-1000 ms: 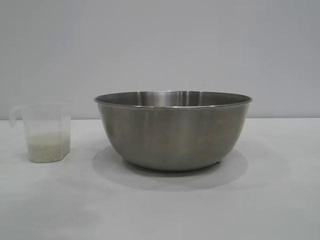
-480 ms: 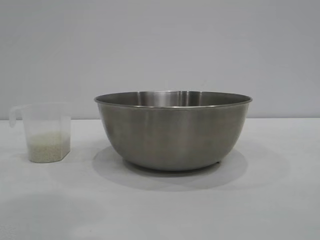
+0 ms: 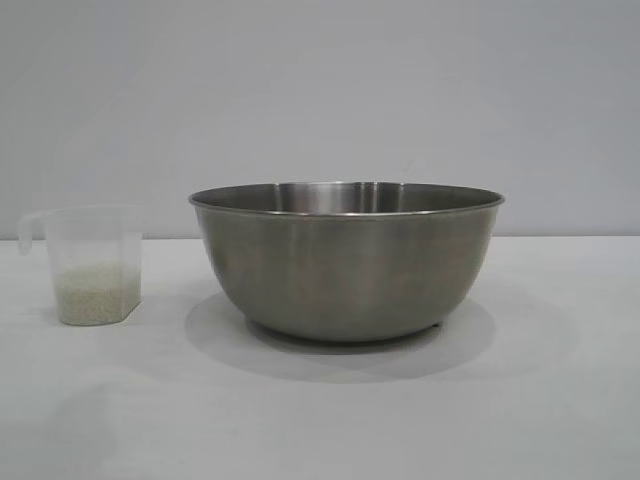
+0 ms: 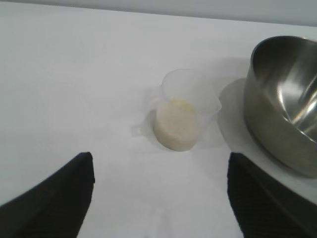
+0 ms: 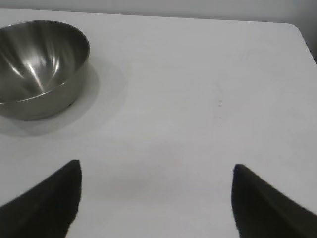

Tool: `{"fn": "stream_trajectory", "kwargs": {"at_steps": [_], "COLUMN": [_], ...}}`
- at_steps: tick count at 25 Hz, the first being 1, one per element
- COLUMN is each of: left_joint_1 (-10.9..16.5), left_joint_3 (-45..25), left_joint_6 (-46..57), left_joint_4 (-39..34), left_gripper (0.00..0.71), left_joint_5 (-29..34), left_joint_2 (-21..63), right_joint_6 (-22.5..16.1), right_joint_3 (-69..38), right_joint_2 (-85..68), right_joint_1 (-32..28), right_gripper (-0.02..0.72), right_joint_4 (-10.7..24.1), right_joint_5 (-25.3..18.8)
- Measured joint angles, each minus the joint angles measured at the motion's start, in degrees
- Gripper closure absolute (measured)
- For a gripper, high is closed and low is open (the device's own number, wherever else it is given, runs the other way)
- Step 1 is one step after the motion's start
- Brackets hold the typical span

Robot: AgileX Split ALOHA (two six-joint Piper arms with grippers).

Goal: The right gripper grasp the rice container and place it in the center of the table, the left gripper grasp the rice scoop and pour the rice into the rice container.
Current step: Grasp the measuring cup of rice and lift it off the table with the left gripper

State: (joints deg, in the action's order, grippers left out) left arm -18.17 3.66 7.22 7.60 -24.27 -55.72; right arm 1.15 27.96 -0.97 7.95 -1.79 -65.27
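The rice scoop's side handle [image 3: 25, 234] [image 4: 154, 102] has an outer end that hangs down, and my left gripper will go there next and close on that end.
The rice container [image 3: 346, 262], a large brushed steel bowl, stands on the white table [image 3: 540, 400] near the middle of the exterior view; it also shows as the bowl [image 4: 285, 114] and the bowl [image 5: 39, 67] in the wrist views. The rice scoop [image 3: 92, 262], a small clear cup with a side handle, stands upright to its left, with rice [image 3: 95, 295] in its bottom. In the left wrist view the scoop [image 4: 185, 106] lies ahead of my open left gripper [image 4: 159, 163], apart from it. My right gripper [image 5: 156, 171] is open over bare table, away from the bowl.
A plain grey wall [image 3: 320, 90] closes the back of the exterior view. The table's far corner [image 5: 292, 27] shows in the right wrist view. Neither arm appears in the exterior view.
A faint shadow on the table's front left has shifted. The bowl and the scoop have not moved.
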Motion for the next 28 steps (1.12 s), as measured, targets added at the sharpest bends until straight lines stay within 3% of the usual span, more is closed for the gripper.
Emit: {"fn": "stream_trajectory", "kwargs": {"at_steps": [6,7,10,12,14,20,28], "left_joint_1": [0.0,0.0,0.0,0.0,0.0,0.0,0.0], "left_joint_3": [0.0,0.0,0.0,0.0,0.4,2.8,5.6], "left_joint_6": [0.1,0.1,0.1,0.1,0.1,-3.1,-3.5], "left_joint_4": [-5.8,-6.7,-8.0,-8.2,-8.2,-7.2,-2.4], "left_gripper": [0.214,0.278,0.379,0.366,0.366,0.392,0.392], "left_joint_5": [-10.2,-13.6,-25.1,-34.1,-39.1,-40.9,-41.2], "left_joint_2": [-13.4,-16.0,-25.5,-31.3,-37.5,-51.1,-52.1], "right_joint_6": [0.0,0.0,0.0,0.0,0.0,0.0,0.0], "right_joint_3": [0.0,0.0,0.0,0.0,0.0,0.0,0.0], "right_joint_2": [0.0,0.0,0.0,0.0,0.0,0.0,0.0], "right_joint_1": [0.0,0.0,0.0,0.0,0.0,0.0,0.0], "right_gripper": [0.137,0.137,0.137,0.137,0.137,0.137,0.137], "right_joint_4": [0.0,0.0,0.0,0.0,0.0,0.0,0.0], "right_joint_5": [0.0,0.0,0.0,0.0,0.0,0.0,0.0]}}
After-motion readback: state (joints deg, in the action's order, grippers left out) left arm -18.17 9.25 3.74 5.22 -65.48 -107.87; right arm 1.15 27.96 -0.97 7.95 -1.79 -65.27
